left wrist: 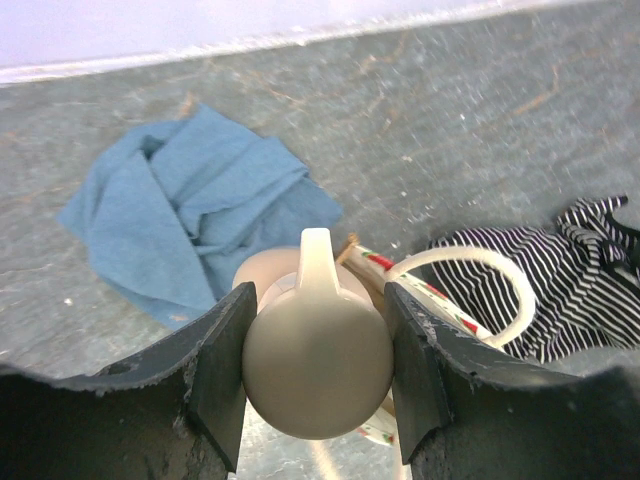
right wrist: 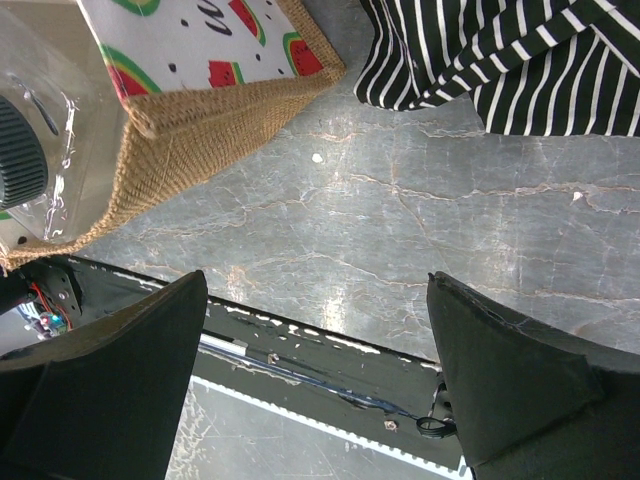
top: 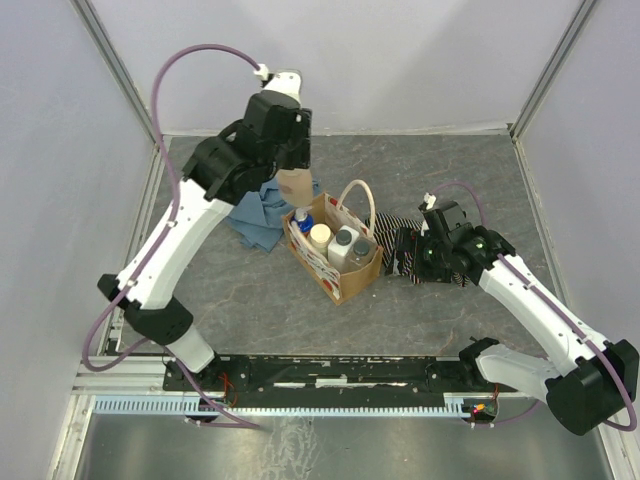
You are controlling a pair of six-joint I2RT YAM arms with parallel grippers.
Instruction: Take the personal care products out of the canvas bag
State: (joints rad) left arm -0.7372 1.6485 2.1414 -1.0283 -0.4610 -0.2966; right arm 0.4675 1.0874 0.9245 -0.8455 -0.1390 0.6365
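Observation:
The blue-and-orange bottle has an upper blue part (top: 305, 222) beside the round cream cap in the canvas bag, and my right gripper needs to close on that part next.
The canvas bag (top: 345, 272) stands mid-table with its rope handle (top: 358, 192) up. My left gripper (top: 292, 172) is shut on the cream cap (left wrist: 318, 365) of the beige bottle (top: 294, 188) and holds it above the bag's far left corner. Inside the bag are a blue bottle (top: 304, 222), a round cream cap (top: 320, 235), and a white bottle and a clear bottle, both with grey caps (top: 345, 240). My right gripper (top: 404, 254) is open and empty just right of the bag. In the right wrist view (right wrist: 315, 370) it is low over the table, with the bag (right wrist: 210, 125) and a clear bottle (right wrist: 50, 130) at upper left.
A blue cloth (top: 262, 215) lies left of the bag and also shows in the left wrist view (left wrist: 190, 220). A black-and-white striped cloth (top: 400, 232) lies right of the bag under my right gripper, and shows in both wrist views (left wrist: 575, 270) (right wrist: 500, 60). A black rail (top: 330, 372) runs along the near edge.

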